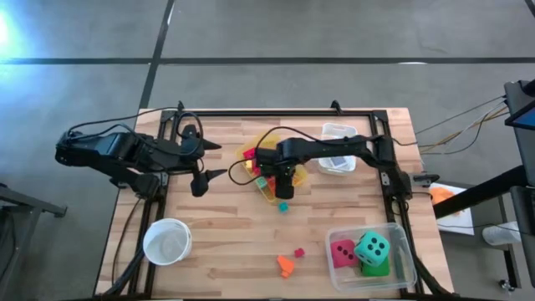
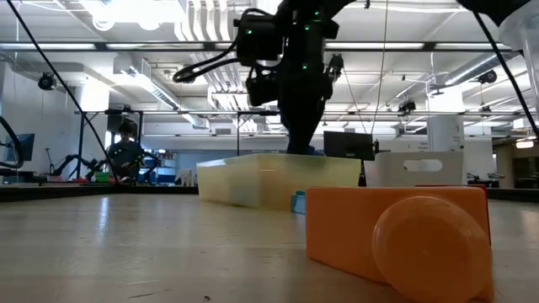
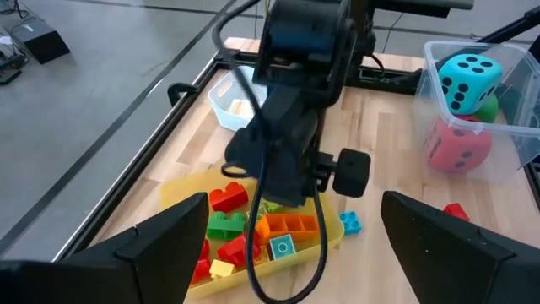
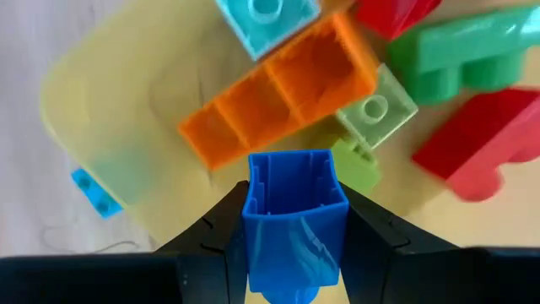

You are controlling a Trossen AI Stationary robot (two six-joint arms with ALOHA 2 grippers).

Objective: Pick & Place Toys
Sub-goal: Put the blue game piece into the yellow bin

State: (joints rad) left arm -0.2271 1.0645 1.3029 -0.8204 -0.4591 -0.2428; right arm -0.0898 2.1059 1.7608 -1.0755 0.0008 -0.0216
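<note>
The robot's right gripper will release the blue block in the yellow bin (image 1: 285, 186) (image 4: 283, 180), between the long orange block and the light green block.
My right gripper (image 1: 287, 180) points down over the yellow bin (image 1: 251, 155), shut on a blue block (image 4: 295, 211). Orange (image 4: 278, 93), teal (image 4: 266, 17), green (image 4: 460, 55) and red blocks (image 4: 481, 152) lie in the bin below it. Loose on the table are a teal block (image 1: 283, 206), a red block (image 1: 298, 252) and an orange block (image 1: 286, 266). Three dice, the teal one (image 1: 372, 247) on top, sit in the clear bin (image 1: 401, 242). My left gripper (image 1: 213, 160) hangs open to the left of the yellow bin, with nothing between its fingers. My right gripper pinches the blue block by two opposite sides (image 4: 253, 228) between its two fingers. The fingers come from above and point down. The block is lifted clear above the blocks in the yellow bin, with its hollow end (image 4: 295, 173) pointing up, toward the wrist.
A white bin (image 1: 337, 159) stands right of the yellow bin, under the right arm. A round white bowl (image 1: 167, 242) sits near the front left. The black frame rails (image 1: 393, 180) run along the table's sides. An orange block and a red block lie between bowl and clear bin.
</note>
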